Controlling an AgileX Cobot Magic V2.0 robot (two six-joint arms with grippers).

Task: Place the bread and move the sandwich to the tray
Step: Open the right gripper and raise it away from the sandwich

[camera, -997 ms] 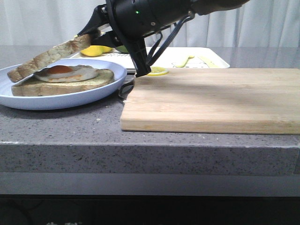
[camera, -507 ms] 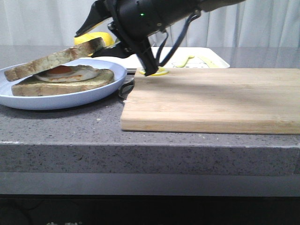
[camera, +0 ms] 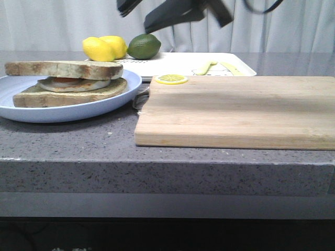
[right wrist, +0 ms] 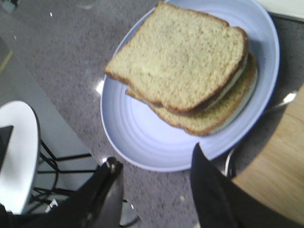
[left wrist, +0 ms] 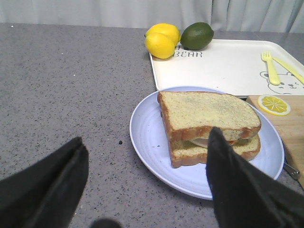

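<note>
Next, my left gripper should grab the light-blue plate by the plate's rim (camera: 3,93) (left wrist: 132,125), on the side farthest from the cutting board.
The bread (camera: 63,69) lies flat on top of the sandwich, over the fried egg (camera: 73,83) and the lower toast, on the round light-blue plate (camera: 31,112) at the left of the counter. My right gripper (camera: 138,14) is open and empty, raised high to the right of the plate; its view shows the bread (right wrist: 178,59) and plate (right wrist: 137,142) below the gripper (right wrist: 154,156). My left gripper (left wrist: 145,137) is open and empty above the counter beside the plate (left wrist: 152,137) and bread (left wrist: 204,110). The white tray (camera: 230,65) lies behind the plate (left wrist: 223,66).
A thick wooden cutting board (camera: 235,110) lies right of the plate, with a lemon slice (camera: 171,79) on its far left corner. A spoon (camera: 140,98) lies between plate and board. Two lemons (camera: 104,48) and an avocado (camera: 144,46) sit by the tray's far-left corner.
My right gripper has let go of the bread, which went from tilted to flat on the egg. The gripper has lifted up and away, open.
</note>
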